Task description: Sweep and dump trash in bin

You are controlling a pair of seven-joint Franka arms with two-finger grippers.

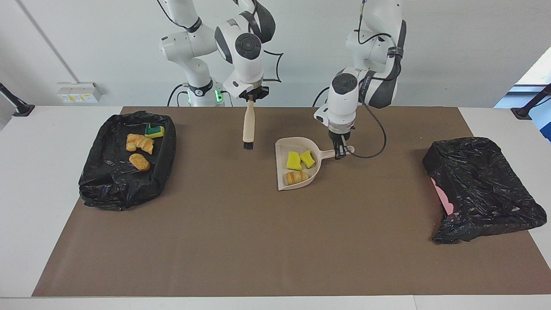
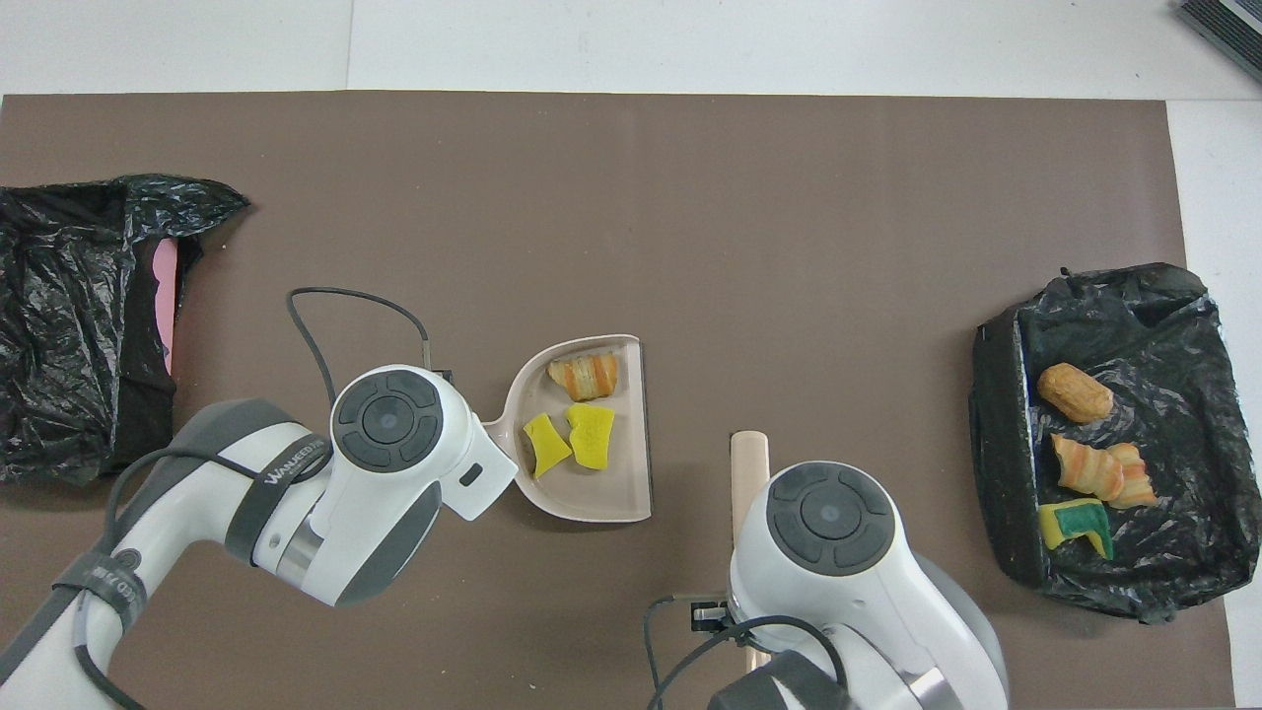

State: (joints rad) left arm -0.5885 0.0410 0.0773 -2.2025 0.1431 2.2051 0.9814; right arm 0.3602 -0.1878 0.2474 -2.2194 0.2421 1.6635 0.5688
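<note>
Next, I set the beige brush, now hanging bristles down beside the pan, down on the near half of the brown mat (image 2: 644, 594), well away from the black bags, with my right gripper.
My left gripper (image 1: 340, 151) is shut on the handle of the beige dustpan (image 1: 297, 144), which lies level at the middle of the mat. In the pan are two yellow sponge chunks (image 1: 293, 160) and a striped pastry lump (image 1: 296, 177); they also show in the overhead view, sponge (image 2: 592, 435) and pastry (image 2: 585, 376). My right gripper (image 1: 251, 98) is shut on the beige brush (image 1: 248, 125), which hangs bristles down beside the pan, toward the right arm's end. The black-lined bin (image 1: 112, 189) holds pastry lumps (image 1: 139, 162) and a green-backed sponge (image 1: 154, 130).
A second black bag (image 1: 482, 189) over something pink lies at the left arm's end of the table, also in the overhead view (image 2: 79, 316). The bin with trash shows in the overhead view (image 2: 996, 424) at the right arm's end. The brown mat (image 1: 258, 241) covers the table.
</note>
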